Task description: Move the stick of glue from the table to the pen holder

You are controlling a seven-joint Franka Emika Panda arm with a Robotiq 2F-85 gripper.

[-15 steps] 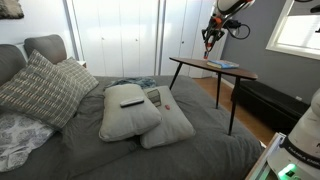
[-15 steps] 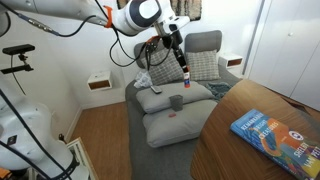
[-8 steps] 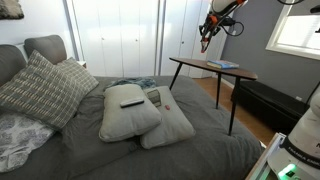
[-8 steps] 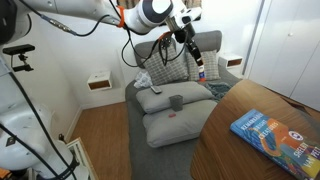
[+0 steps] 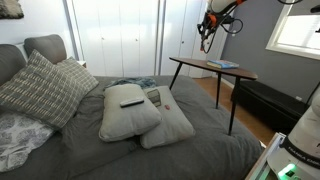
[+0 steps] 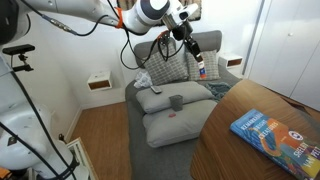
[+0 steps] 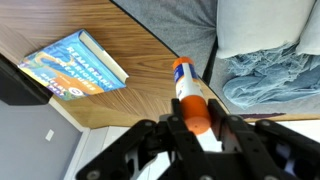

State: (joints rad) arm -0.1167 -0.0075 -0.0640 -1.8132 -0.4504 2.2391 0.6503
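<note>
I need to move the stick of glue to the pillow and let go of it with my gripper in the grey pen holder (image 5: 153, 95) that sits there.
My gripper (image 6: 190, 38) is shut on the glue stick (image 6: 198, 63), a white tube with an orange end, which hangs below the fingers high in the air. In the wrist view the glue stick (image 7: 185, 85) sits between the jaws (image 7: 196, 118). In an exterior view the gripper (image 5: 205, 28) hovers above the far end of the dark-brown table (image 5: 200, 62). The grey pen holder (image 6: 176, 102) stands upright on a grey pillow on the bed, well below the gripper. The table top (image 6: 235, 150) also shows in the wrist view (image 7: 120, 95).
A blue book (image 5: 223, 65) lies on the table, also seen in the wrist view (image 7: 75, 65). A white-and-black object (image 5: 131, 102) lies on a pillow (image 5: 125, 115). Several pillows and crumpled cloth (image 7: 265, 75) cover the grey bed (image 5: 190, 150). A low dark bench (image 5: 270, 100) stands behind the table.
The gripper has risen with the glue stick and shifted toward the white closet doors. The last half second shows only a small upward move.
</note>
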